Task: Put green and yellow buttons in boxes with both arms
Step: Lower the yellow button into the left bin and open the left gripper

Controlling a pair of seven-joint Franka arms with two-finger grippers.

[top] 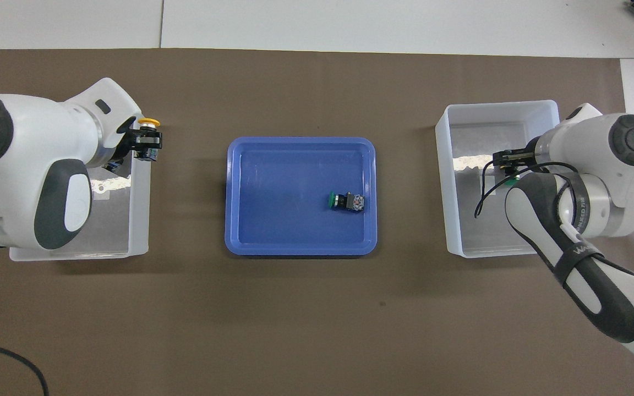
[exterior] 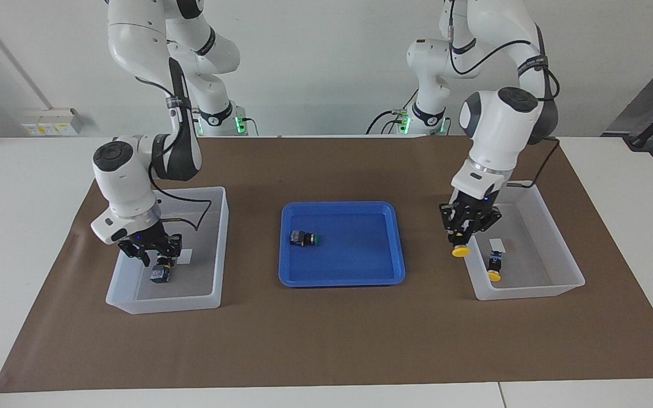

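I will release the yellow button, now held over the box's rim, with my left gripper in its box [top: 93, 151], close beside the other yellow button, farther from the tray.
My left gripper [exterior: 462, 238] is shut on a yellow button [exterior: 460, 251], cap pointing sideways, over the rim of the box [exterior: 530, 290] at the left arm's end; in the overhead view the gripper [top: 146, 144] and yellow cap [top: 148, 122] show there too. A second yellow button [exterior: 494, 270] lies in that box. My right gripper [exterior: 153, 252] is low inside the other box [exterior: 162, 304], opening around a green button [exterior: 160, 274], whose green cap [top: 510, 180] shows from above. Another green button [exterior: 302, 238] lies in the blue tray [exterior: 360, 277].
The shallow blue tray [top: 240, 231] sits mid-table between the two boxes [top: 140, 220] [top: 450, 225] on a brown mat. Each box has a small white sticker on its floor. White table borders the mat.
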